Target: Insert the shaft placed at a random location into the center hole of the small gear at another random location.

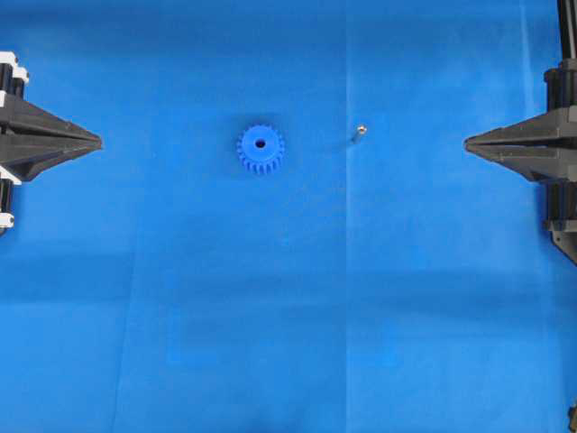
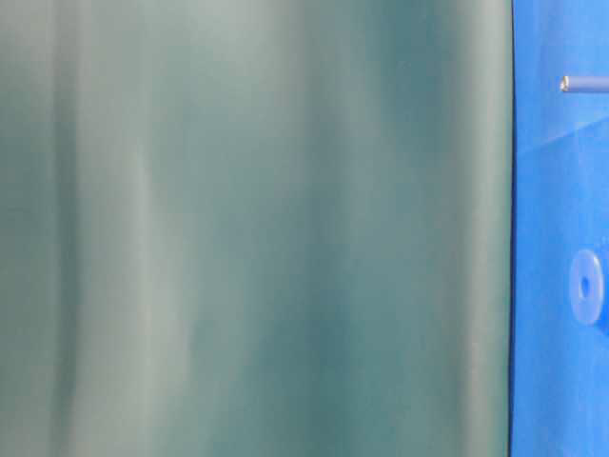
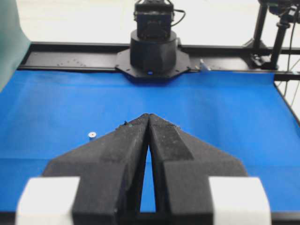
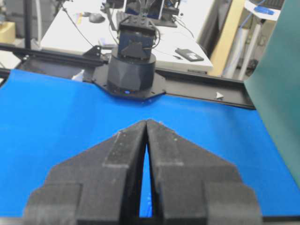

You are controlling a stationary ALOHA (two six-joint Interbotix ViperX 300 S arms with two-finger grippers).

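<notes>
I need to next close my right gripper on the body of the silvery shaft point(image 1: 359, 134), the tiny shaft apart from the small gear.
The small gear point(image 1: 261, 150) is bright blue and lies flat on the blue mat, left of the middle, with its dark center hole point(image 1: 261, 142) facing up. The shaft point(image 1: 357, 133), a tiny silvery pin, lies to its right, apart from it. The table-level view shows the shaft point(image 2: 582, 84) and the gear point(image 2: 588, 286) at its right edge. My left gripper point(image 1: 97, 142) rests at the left edge, shut and holding nothing, pointing at the gear. The right gripper point(image 1: 468, 142) is shut and holding nothing at the right edge. In the left wrist view the shaft point(image 3: 92, 135) shows left of the shut left gripper point(image 3: 148, 115). In the right wrist view only the shut right gripper point(image 4: 146, 122) shows.
A green backdrop point(image 2: 257, 228) fills most of the table-level view. Each wrist view faces the other arm's black base point(image 3: 153, 47) point(image 4: 131, 70) on the black frame at the mat's far end. A blue mat point(image 1: 288, 316) covers the table.
</notes>
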